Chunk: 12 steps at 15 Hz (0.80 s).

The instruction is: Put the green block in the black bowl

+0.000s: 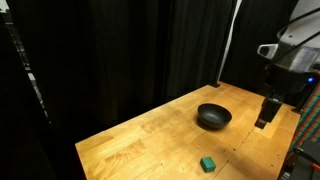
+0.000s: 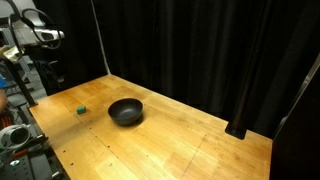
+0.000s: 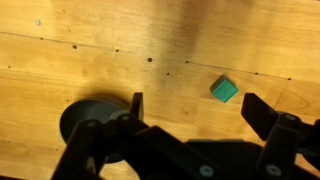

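Observation:
Next, I move my gripper down to the green block near the front edge of the table and close it on the block's opposite sides point(image 1: 207, 164) point(image 3: 224, 89).
The green block point(image 1: 208, 162) is a small dark-green cube lying on the wooden table point(image 1: 150, 130) near its front edge. It also shows in the other exterior view point(image 2: 80, 110) and in the wrist view point(image 3: 224, 89). The black bowl point(image 1: 213, 117) stands upright and empty mid-table, also seen in an exterior view point(image 2: 126, 111) and partly in the wrist view point(image 3: 85, 118). My gripper point(image 3: 195, 110) hangs high above the table, open and empty. In the wrist view the block lies between the finger tips, nearer the right finger, far below. The gripper also shows in an exterior view point(image 1: 267, 112).
Black curtains point(image 1: 120, 50) back the table. A thin pole point(image 2: 100, 35) stands at the table's rear corner. Rack equipment point(image 2: 20, 135) stands beside the table edge near the arm's base. Small dark holes dot the tabletop point(image 3: 150, 60).

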{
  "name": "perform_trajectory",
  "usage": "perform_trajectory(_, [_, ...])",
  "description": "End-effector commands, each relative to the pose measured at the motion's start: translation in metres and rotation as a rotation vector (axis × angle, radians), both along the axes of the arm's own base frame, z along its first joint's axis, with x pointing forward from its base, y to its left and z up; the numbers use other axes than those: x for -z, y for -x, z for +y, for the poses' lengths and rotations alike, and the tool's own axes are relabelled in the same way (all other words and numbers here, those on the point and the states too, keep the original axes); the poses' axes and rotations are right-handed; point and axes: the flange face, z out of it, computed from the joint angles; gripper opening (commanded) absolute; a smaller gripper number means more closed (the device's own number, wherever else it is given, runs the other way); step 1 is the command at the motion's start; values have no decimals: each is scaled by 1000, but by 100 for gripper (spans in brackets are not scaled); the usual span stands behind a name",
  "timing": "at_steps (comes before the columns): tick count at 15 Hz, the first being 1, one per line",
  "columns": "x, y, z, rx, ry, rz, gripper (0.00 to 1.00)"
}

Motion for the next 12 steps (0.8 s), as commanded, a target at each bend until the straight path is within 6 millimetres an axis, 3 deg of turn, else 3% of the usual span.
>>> perform_trajectory(1, [44, -1, 34, 37, -63, 10, 100])
perform_trajectory(7, [108, -4, 66, 71, -152, -26, 100])
perform_trajectory(12, [143, -8, 77, 66, -204, -79, 100])
